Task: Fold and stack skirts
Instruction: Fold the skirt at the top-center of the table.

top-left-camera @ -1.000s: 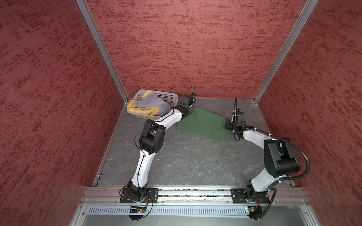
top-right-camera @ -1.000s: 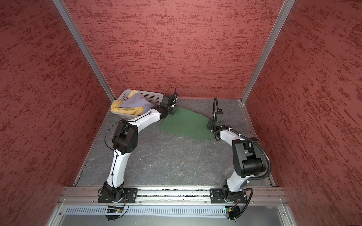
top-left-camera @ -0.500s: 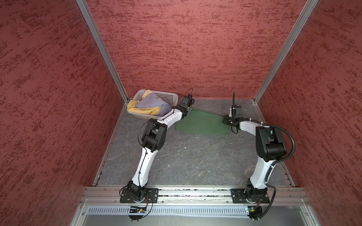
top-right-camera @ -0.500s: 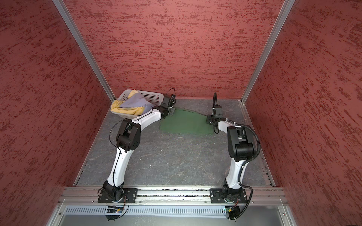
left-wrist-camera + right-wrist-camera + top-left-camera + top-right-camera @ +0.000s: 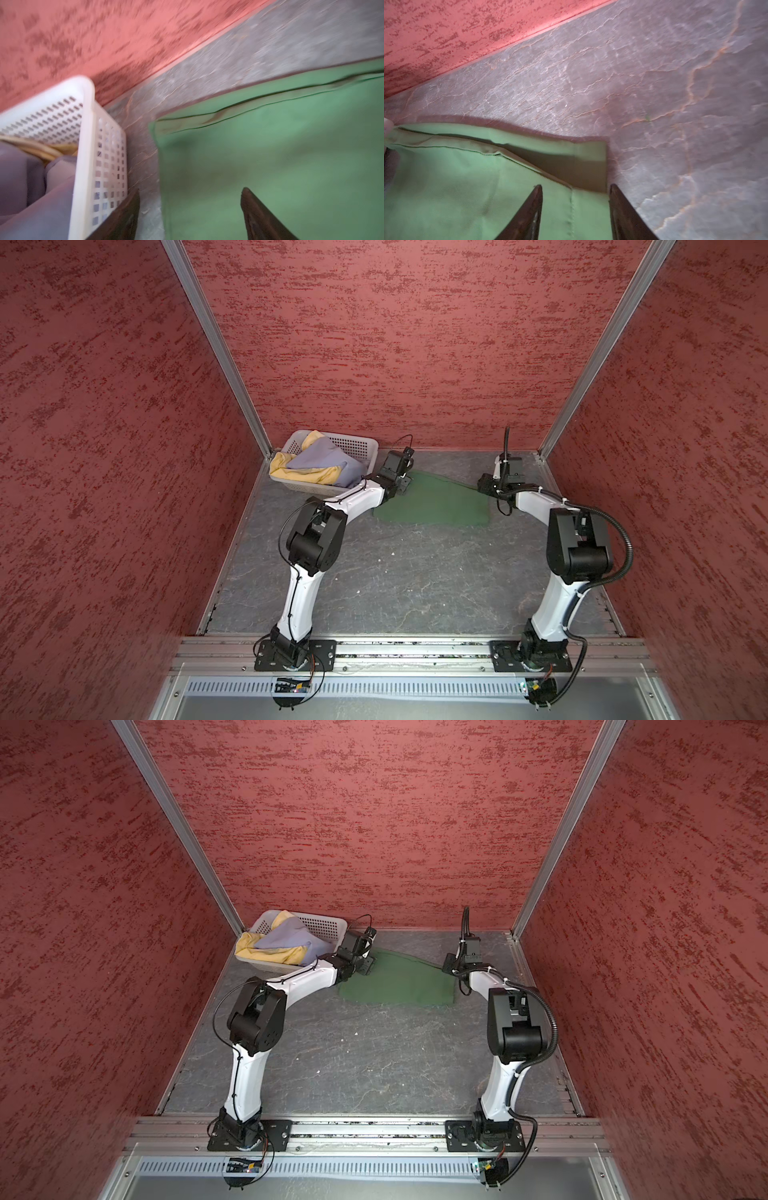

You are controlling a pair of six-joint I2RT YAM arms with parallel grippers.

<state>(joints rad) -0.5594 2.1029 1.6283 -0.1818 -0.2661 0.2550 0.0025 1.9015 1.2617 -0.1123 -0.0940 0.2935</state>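
The green skirt lies far back by the red wall, so the robot's right gripper should leave the skirt's far corner, grab the skirt's side edge (image 5: pixel 487 514) and pull it closer.
The dark green skirt (image 5: pixel 436 502) (image 5: pixel 399 982) lies flat at the back of the table, seen in both top views. Over its far left corner hangs my left gripper (image 5: pixel 191 189) (image 5: pixel 405 485), open, nothing between the fingers. My right gripper (image 5: pixel 575 185) (image 5: pixel 484 485) is open above the far right corner of the green skirt (image 5: pixel 456 187), whose upper layer gapes a little there. The lavender-grey skirt (image 5: pixel 316 458) and the mustard yellow skirt (image 5: pixel 286 466) sit bunched in the basket.
The white perforated basket (image 5: pixel 365 443) (image 5: pixel 87 116) stands in the far left corner, close beside my left gripper. The red back wall (image 5: pixel 446 31) rises just behind the skirt. Grey table (image 5: pixel 415 572) stretches toward the front rail.
Both grippers carried the green skirt's far edge toward the back wall, then opened and let it go. The skirt now rests flat on the table.
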